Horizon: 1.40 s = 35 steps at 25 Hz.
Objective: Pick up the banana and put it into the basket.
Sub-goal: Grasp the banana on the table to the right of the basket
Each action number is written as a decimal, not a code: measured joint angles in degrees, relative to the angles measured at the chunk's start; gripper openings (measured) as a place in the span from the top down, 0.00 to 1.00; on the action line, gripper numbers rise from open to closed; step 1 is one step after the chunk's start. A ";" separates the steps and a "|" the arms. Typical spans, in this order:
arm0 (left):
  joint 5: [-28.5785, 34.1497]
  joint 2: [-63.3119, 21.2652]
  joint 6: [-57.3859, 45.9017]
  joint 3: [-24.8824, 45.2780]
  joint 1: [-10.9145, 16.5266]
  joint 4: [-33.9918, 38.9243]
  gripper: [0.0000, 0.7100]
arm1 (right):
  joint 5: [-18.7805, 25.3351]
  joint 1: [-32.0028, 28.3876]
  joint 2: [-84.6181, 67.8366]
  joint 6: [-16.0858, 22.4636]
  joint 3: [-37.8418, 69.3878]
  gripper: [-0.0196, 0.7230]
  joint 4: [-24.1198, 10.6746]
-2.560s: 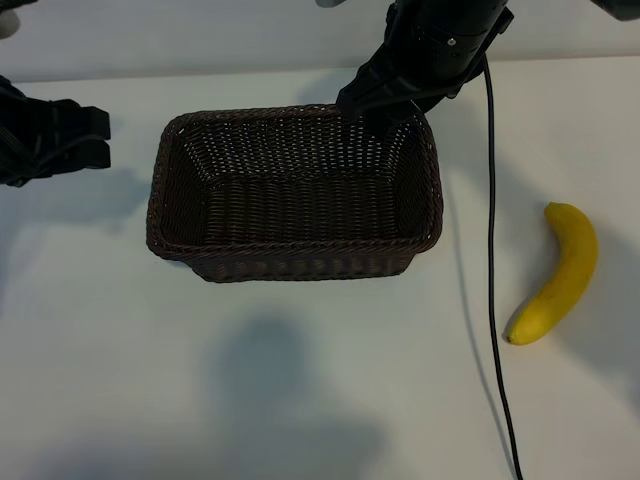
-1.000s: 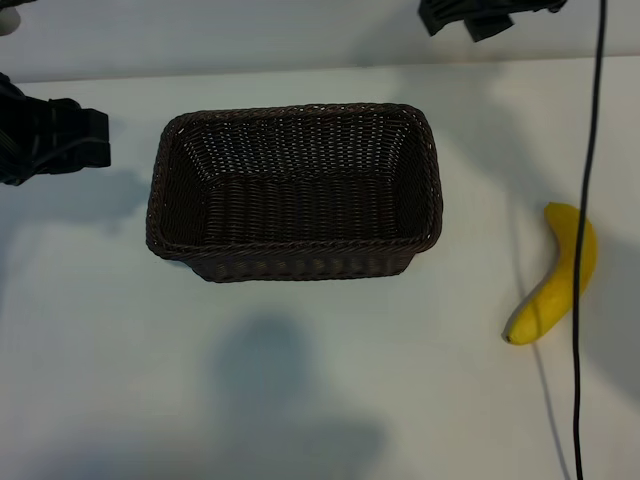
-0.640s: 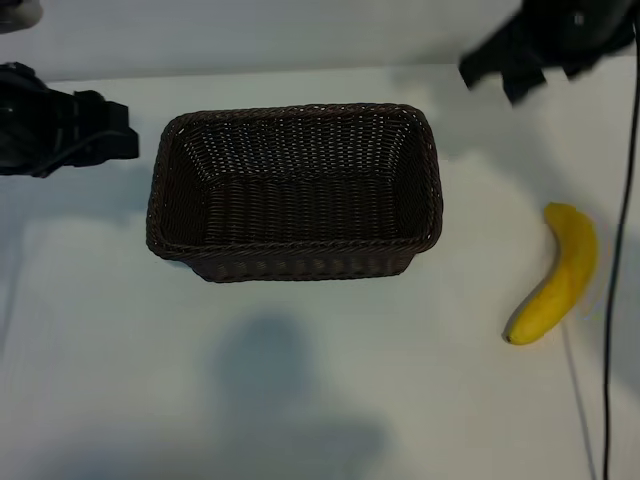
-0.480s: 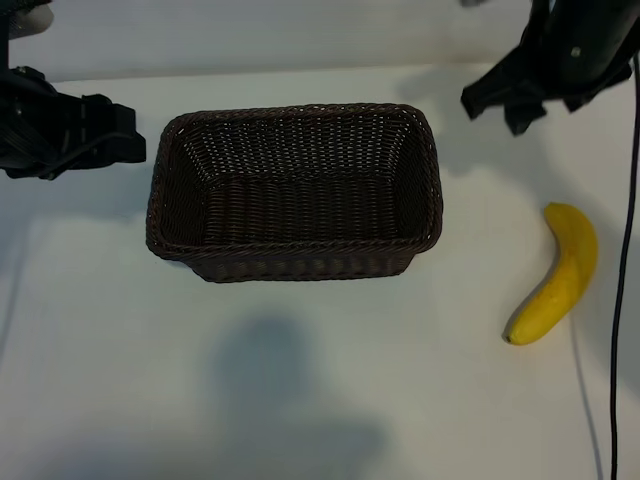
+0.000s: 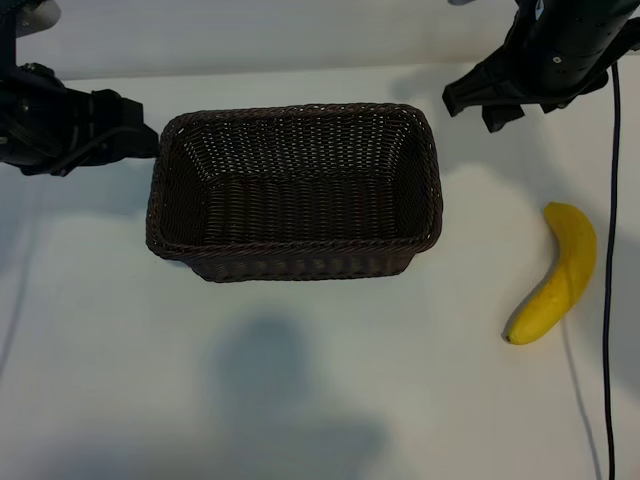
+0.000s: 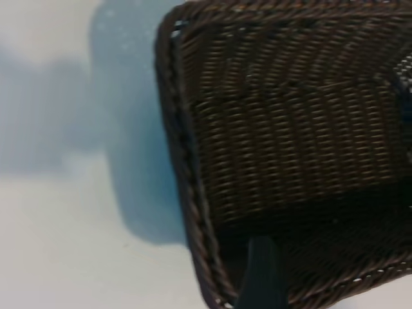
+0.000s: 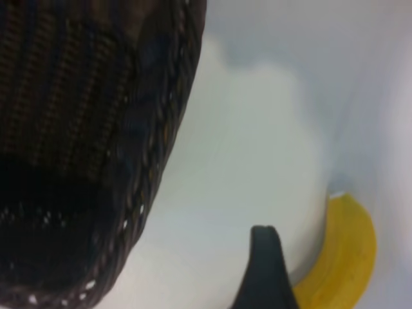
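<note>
My right gripper needs to move to the yellow banana's middle [image 5: 573, 270] [image 7: 343, 275] next and close there, between the banana's two ends.
The yellow banana [image 5: 560, 275] lies on the white table at the right, clear of the basket [image 5: 295, 110], a dark-brown wicker one in the middle with nothing in it. My right gripper [image 5: 475, 108] hangs open and holds nothing behind the basket's back right corner, well short of the banana. In the right wrist view one finger [image 7: 264, 270] shows between the basket's rim [image 7: 170, 129] and the banana [image 7: 344, 257]. Also open and holding nothing, my left gripper [image 5: 140, 128] is at the basket's left end. One of its fingers [image 6: 261, 280] shows over the basket's inside [image 6: 290, 129].
A black cable [image 5: 607, 300] hangs from the right arm and runs down the table's right side, just beyond the banana. Bare white tabletop [image 5: 300, 380] lies in front of the basket and between basket and banana.
The right gripper has come down a little and moved right, away from the basket's back right corner. The left gripper has moved right, up to the basket's left end. Banana and basket have not moved.
</note>
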 joint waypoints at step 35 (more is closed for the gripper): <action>0.99 0.17 1.97 0.00 0.00 -1.04 0.17 | -19.09 -8.09 -0.06 15.12 30.66 0.22 -5.55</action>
